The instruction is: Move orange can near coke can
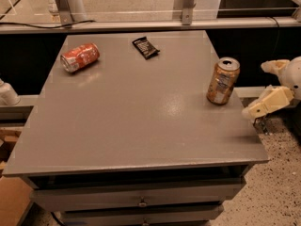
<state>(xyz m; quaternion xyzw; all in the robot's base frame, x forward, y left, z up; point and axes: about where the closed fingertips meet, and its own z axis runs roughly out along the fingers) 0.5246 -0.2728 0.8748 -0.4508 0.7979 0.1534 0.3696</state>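
Observation:
I need to next move my gripper to the upright orange can and close it around the lower half of its body (221, 88), below the silver top.
The orange can (223, 81) stands upright near the right edge of the grey table (131, 121); it is golden-bronze with a pale label patch and a silver top. The coke can (79, 57) lies on its side at the far left of the table, red-orange with white markings. My gripper (254, 89) hangs just off the table's right edge, to the right of the orange can and apart from it. Its cream fingers (267, 104) are spread open and hold nothing.
A small black wrapper (146, 47) lies at the far middle of the table. A metal rail with posts (183, 13) runs behind the table. Drawers (141, 202) sit under the tabletop. A cardboard box (11, 201) stands on the floor at the lower left.

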